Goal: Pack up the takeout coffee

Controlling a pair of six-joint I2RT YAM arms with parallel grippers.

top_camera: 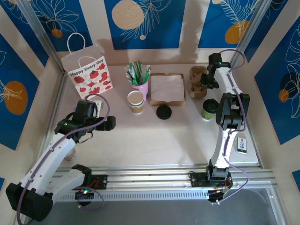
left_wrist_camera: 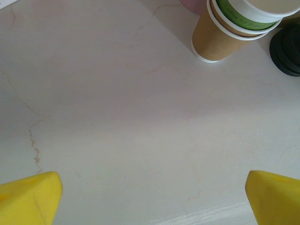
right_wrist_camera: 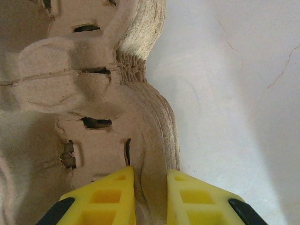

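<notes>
My right gripper's fingers span the layered edge of the carrier stack. I need to open them and pinch only the top carrier's rim point(right_wrist_camera: 151, 157) before lifting.
The takeout coffee point(top_camera: 209, 109), a green cup with a black lid, stands on the table at the right, beside my right arm. Behind it sits a stack of brown pulp cup carriers point(top_camera: 198, 80). My right gripper point(top_camera: 206, 84) is at the stack's right side. In the right wrist view the right gripper point(right_wrist_camera: 151, 178) is shut on the rim of the carrier stack point(right_wrist_camera: 93, 93), one yellow finger inside the rim and one outside. My left gripper point(top_camera: 110, 123) hovers over bare table at the left. It is open point(left_wrist_camera: 154, 187), with nothing between its yellow fingertips point(left_wrist_camera: 33, 197).
A stack of lidless paper cups and a loose black lid point(top_camera: 163, 111) point(left_wrist_camera: 287, 49) stand mid-table. Behind them are a pink cup of packets point(top_camera: 139, 79) and a flat brown box point(top_camera: 167, 88). A strawberry-print paper bag point(top_camera: 87, 72) stands back left.
</notes>
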